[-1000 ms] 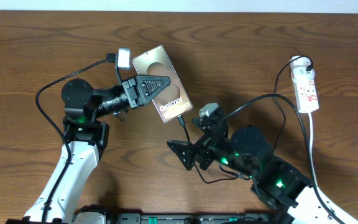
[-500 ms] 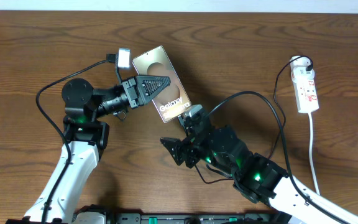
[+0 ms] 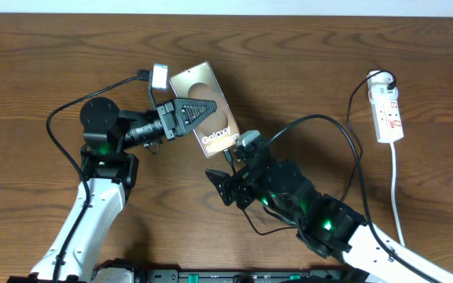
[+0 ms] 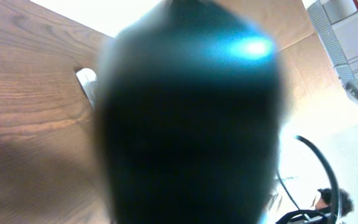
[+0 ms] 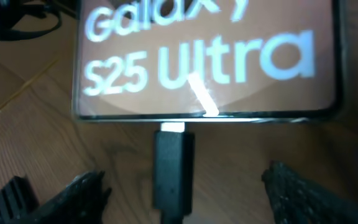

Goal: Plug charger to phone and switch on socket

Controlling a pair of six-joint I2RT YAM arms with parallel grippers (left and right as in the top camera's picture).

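My right gripper needs to close at the plug's cable end (image 5: 172, 212) and push the plug in deeper, because the metal tip of the charger plug shows outside the phone's port.
The phone (image 3: 197, 83) is held tilted above the table, screen up with "Galaxy" lettering. It fills the top of the right wrist view (image 5: 204, 56). My left gripper (image 3: 203, 106) is shut and holds the phone by its edge. Its own view is filled by a dark blur. The charger plug (image 5: 173, 168) lies at the phone's bottom edge, its metal tip touching the port. It also shows in the overhead view (image 3: 229, 155). My right gripper (image 5: 191, 196) is open, one finger on each side of the plug and not touching it; overhead it is just below the phone (image 3: 226, 174). The socket (image 3: 388, 114) lies at the far right.
The charger's thin black cable (image 3: 252, 222) loops under my right arm and arcs towards the socket. The socket's white lead (image 3: 394, 189) runs down the right side. A dark wood table (image 3: 305, 63) lies under everything.
My right gripper has moved up and left to the phone's bottom edge, around the plug. My left gripper and the phone have barely moved.
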